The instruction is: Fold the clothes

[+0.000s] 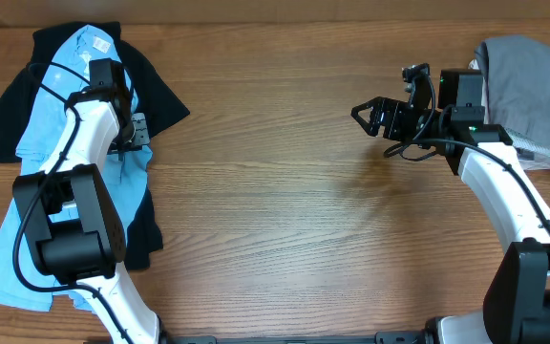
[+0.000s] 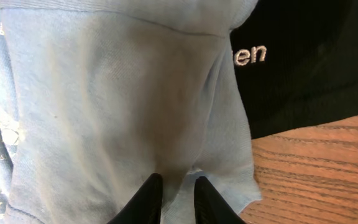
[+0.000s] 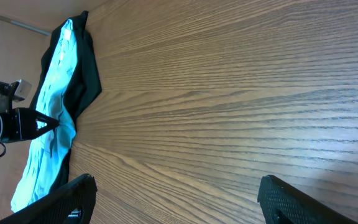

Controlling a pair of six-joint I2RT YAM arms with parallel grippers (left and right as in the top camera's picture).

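The light blue T-shirt is folded over its print, so next my left gripper grabs the top layer's edge (image 2: pixel 194 149), lifts it and opens it out flat before folding.
The light blue T-shirt (image 1: pixel 12 253) lies crumpled along the table's left side, partly on top of a black shirt (image 1: pixel 160 96). My left gripper (image 1: pixel 138 134) is at the blue shirt's right edge. In the left wrist view its fingers (image 2: pixel 174 183) are nearly closed with a pinch of the blue fabric (image 2: pixel 123 93) between them. Small white print shows at that view's left edge. My right gripper (image 1: pixel 366 113) is wide open and empty over bare wood at the right. Its fingers (image 3: pixel 176 190) frame the table, with the blue shirt (image 3: pixel 51 124) far off.
The black shirt with white lettering (image 2: pixel 303 74) lies under and beside the blue one. A grey folded garment (image 1: pixel 533 76) sits at the back right corner, behind the right arm. Wooden table (image 1: pixel 285 220) stretches between the arms.
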